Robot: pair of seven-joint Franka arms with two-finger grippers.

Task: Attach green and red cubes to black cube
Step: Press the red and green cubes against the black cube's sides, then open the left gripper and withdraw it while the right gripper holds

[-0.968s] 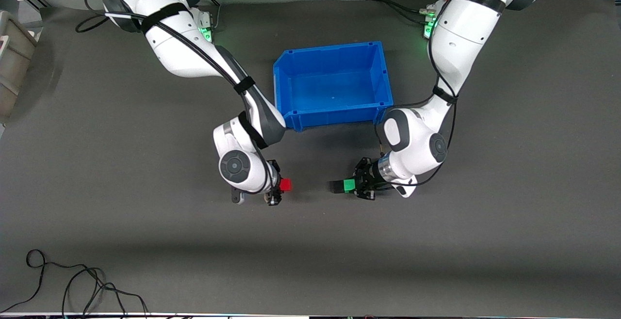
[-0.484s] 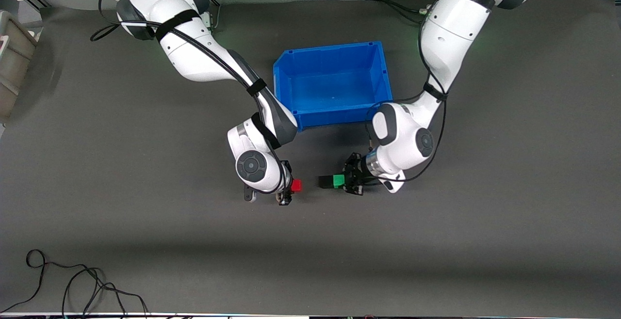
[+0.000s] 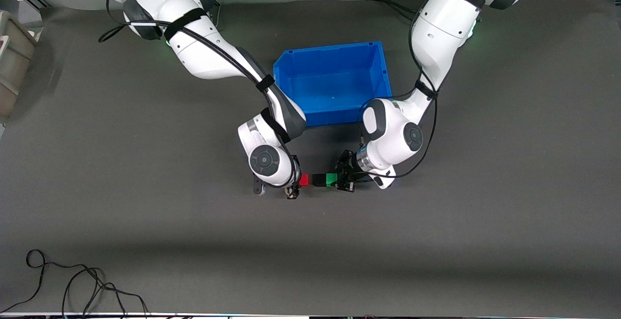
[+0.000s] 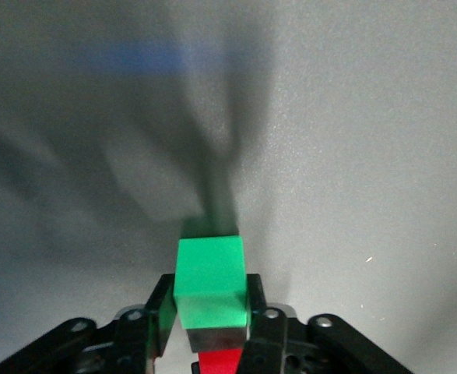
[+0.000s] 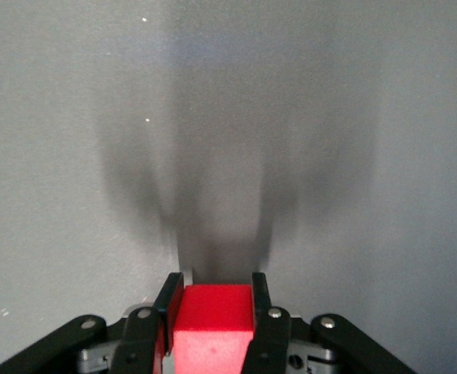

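Note:
Next, I release the red cube on the table with my right gripper, flush (image 3: pixel 311 181) against the black cube's free side.
My left gripper (image 3: pixel 335 180) is shut on the green cube (image 3: pixel 331 179), just above the table. The black cube (image 3: pixel 318 180) is stuck to the green cube's side that faces the right arm's end. My right gripper (image 3: pixel 301 182) is shut on the red cube (image 3: pixel 303 179) and holds it against the black cube's free face, so the three sit in one row. In the left wrist view the gripper (image 4: pixel 210 305) holds the green cube (image 4: pixel 210 280), with the black cube (image 4: pixel 212 340) and the red cube (image 4: pixel 219 362) beside it. In the right wrist view the gripper (image 5: pixel 215 302) holds the red cube (image 5: pixel 212 327).
An empty blue bin (image 3: pixel 335 50) stands on the table farther from the front camera than the cubes, between the two arms. A grey container (image 3: pixel 13 57) sits at the right arm's end of the table. A black cable (image 3: pixel 73 285) lies at the near edge.
Both grippers moved toward each other with their cubes. The gap between the red cube and the black cube has closed.

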